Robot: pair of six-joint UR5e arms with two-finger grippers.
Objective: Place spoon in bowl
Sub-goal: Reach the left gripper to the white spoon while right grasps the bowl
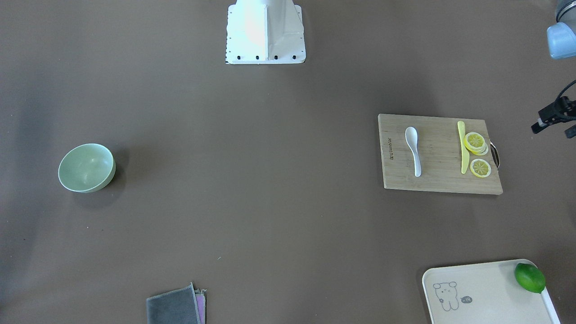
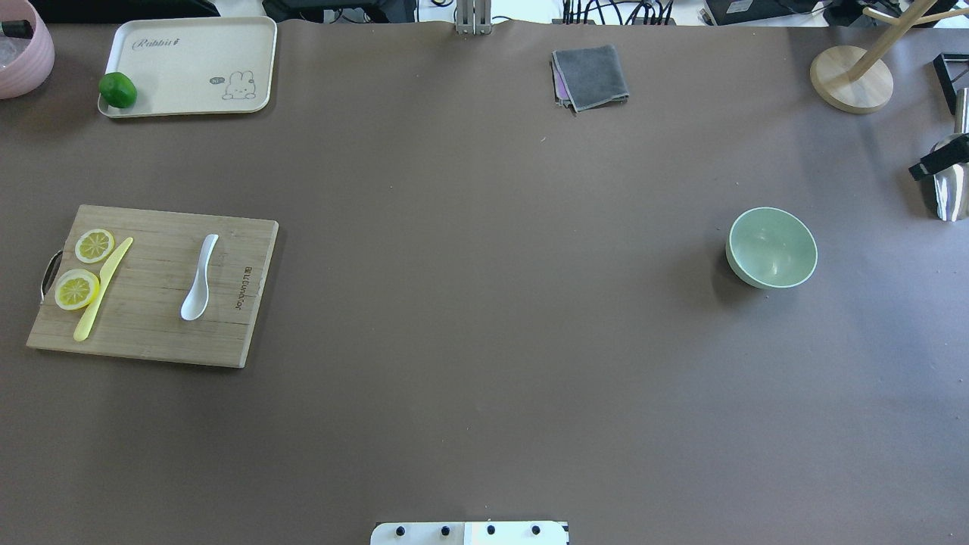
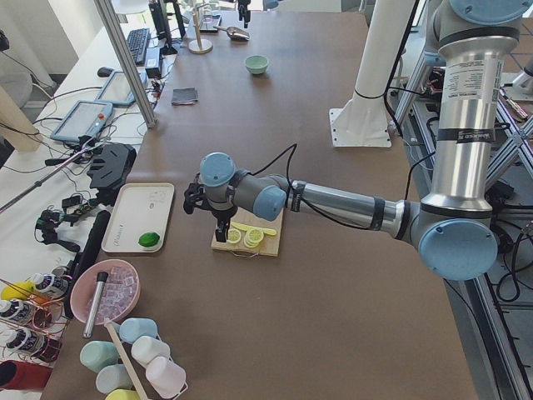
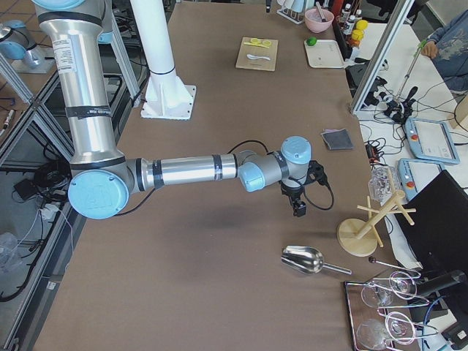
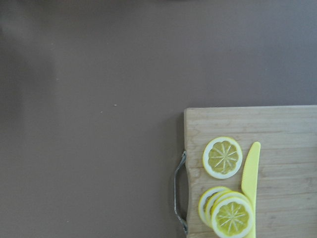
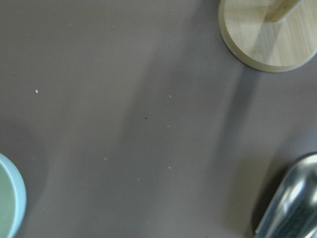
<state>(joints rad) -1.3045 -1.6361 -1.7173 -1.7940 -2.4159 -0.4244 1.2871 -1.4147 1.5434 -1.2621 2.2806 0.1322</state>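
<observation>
I need to next move my right gripper to the mint-green bowl and close it on the bowl's rim (image 1: 59,176) (image 6: 24,193), on the side that faces the wooden stand.
The white spoon (image 1: 414,150) lies on the wooden board (image 1: 438,182), scoop toward the robot; it also shows in the overhead view (image 2: 198,278). The mint-green bowl (image 1: 85,168) stands empty and upright far across the table, also in the overhead view (image 2: 772,247). My left gripper (image 1: 554,129) hangs in the air past the board's handle end, two dark fingers apart, holding nothing. My right gripper (image 4: 298,206) hovers between the bowl and a wooden stand; only a dark part (image 2: 939,163) shows overhead, so I cannot tell if it is open.
Lemon slices (image 1: 475,143) and a yellow plastic knife (image 1: 463,148) share the board. A cream tray (image 2: 189,68) holds a lime (image 2: 117,89). A grey cloth (image 2: 590,76), a wooden stand (image 2: 852,79) and a metal scoop (image 4: 303,259) lie near the edges.
</observation>
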